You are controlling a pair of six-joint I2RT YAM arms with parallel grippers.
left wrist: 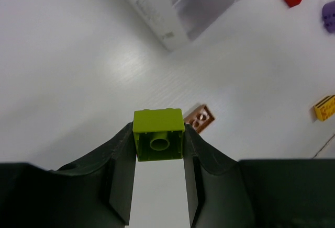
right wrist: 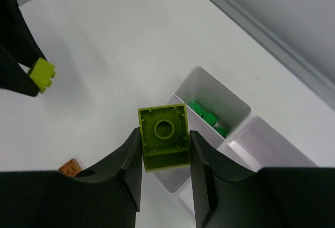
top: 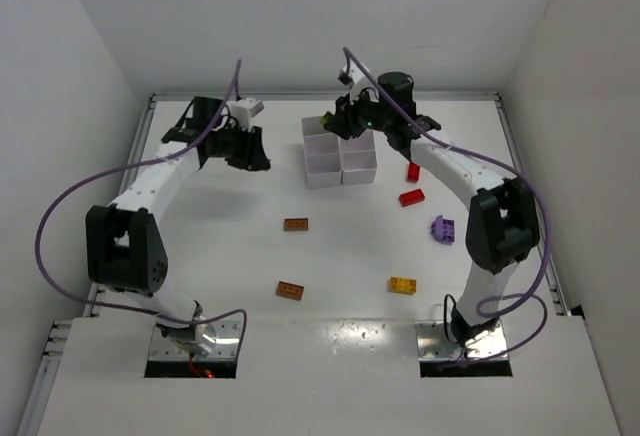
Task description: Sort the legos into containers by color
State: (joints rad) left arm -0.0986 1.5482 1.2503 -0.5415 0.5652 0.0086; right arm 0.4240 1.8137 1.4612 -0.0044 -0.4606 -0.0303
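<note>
My left gripper will release the lime lego in the tray's middle cell (top: 325,145), in front of the green legos. That lime lego is now held clear of the table.
My left gripper (left wrist: 158,132) is shut on a lime lego (left wrist: 158,126), held clear of the table to the left of the white containers tray (top: 322,178). My right gripper (right wrist: 164,134) is shut on a second lime lego (right wrist: 163,134), hanging over the tray's far-left corner (right wrist: 180,183). One cell holds green legos (right wrist: 207,116). From above, the left gripper (top: 250,153) is well left of the tray and the right gripper (top: 335,122) is at its far-left corner.
Loose legos lie on the table: two orange-brown (top: 295,224) (top: 290,290), one yellow (top: 402,284), two red (top: 411,197) (top: 413,171) and one purple (top: 442,228). A raised rail (top: 320,97) borders the far edge.
</note>
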